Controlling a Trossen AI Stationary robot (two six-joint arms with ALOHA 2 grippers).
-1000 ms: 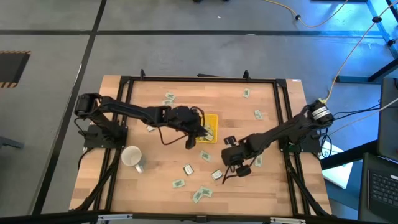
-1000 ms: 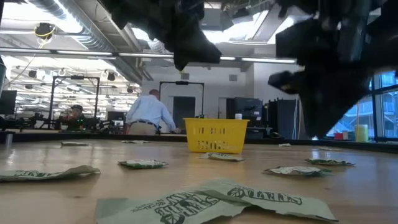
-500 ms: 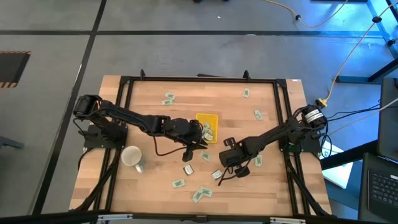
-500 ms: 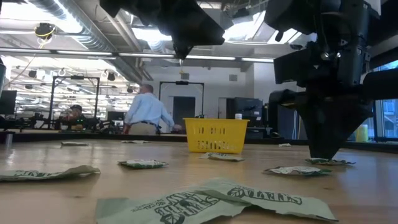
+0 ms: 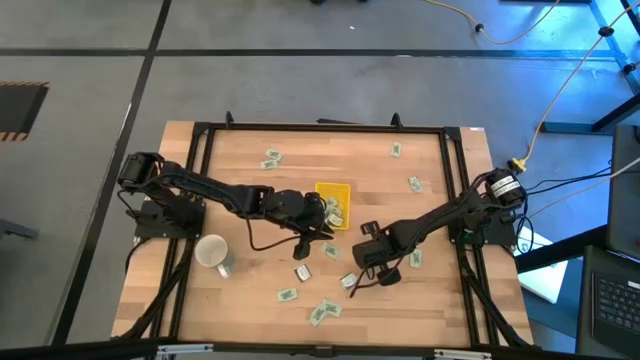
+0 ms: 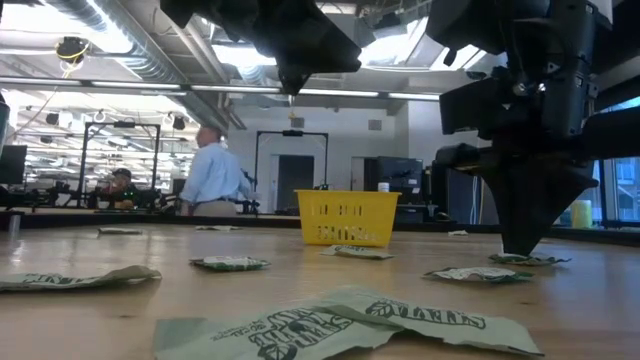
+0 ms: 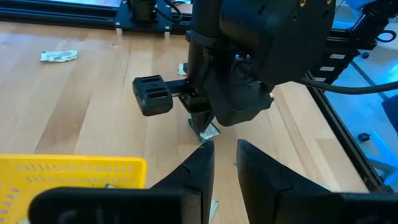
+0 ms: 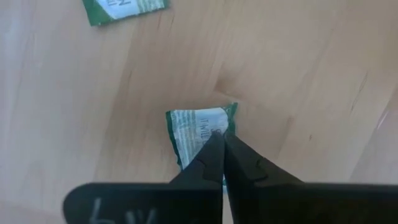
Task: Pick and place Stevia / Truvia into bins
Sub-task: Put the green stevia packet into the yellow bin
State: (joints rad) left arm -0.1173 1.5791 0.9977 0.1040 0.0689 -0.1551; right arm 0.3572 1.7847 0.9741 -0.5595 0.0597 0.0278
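Note:
My right gripper needs to release the Stevia packet that it is holding so that it lands on top of the packets inside the yellow tray (image 5: 335,213).
Several white-and-green Stevia packets lie flat on the wooden table (image 5: 240,290), most near its near edge. The yellow tray (image 5: 322,188) sits mid-table and holds some packets. My left gripper (image 5: 318,235) hangs high above the table just near of the tray, its fingers (image 7: 208,163) open by a narrow gap with nothing in them. My right gripper (image 5: 358,272) stands lowered to the table right of centre, shut on one packet (image 8: 193,127), which also shows in the low view as a packet (image 6: 528,261). My right gripper (image 8: 219,138) comes from above, pointing down. Its shut fingertips meet the packet's long edge (image 8: 208,127), close to one corner. The packet lies flat on the table, and that corner (image 8: 231,110) looks slightly crumpled.
A white mug (image 5: 212,252) stands near the table's left side. Loose packets (image 5: 320,312) lie toward the near edge, others (image 5: 396,150) toward the far edge. Black frame rails (image 5: 200,180) run along the table's sides. A person walks in the room behind (image 6: 212,180).
My left gripper has moved from over the yellow tray toward the near edge and stays high. My right gripper has come down onto the packet at the table. My left gripper held still over the last half second, while my right gripper shut on the packet. The person behind has walked leftward.

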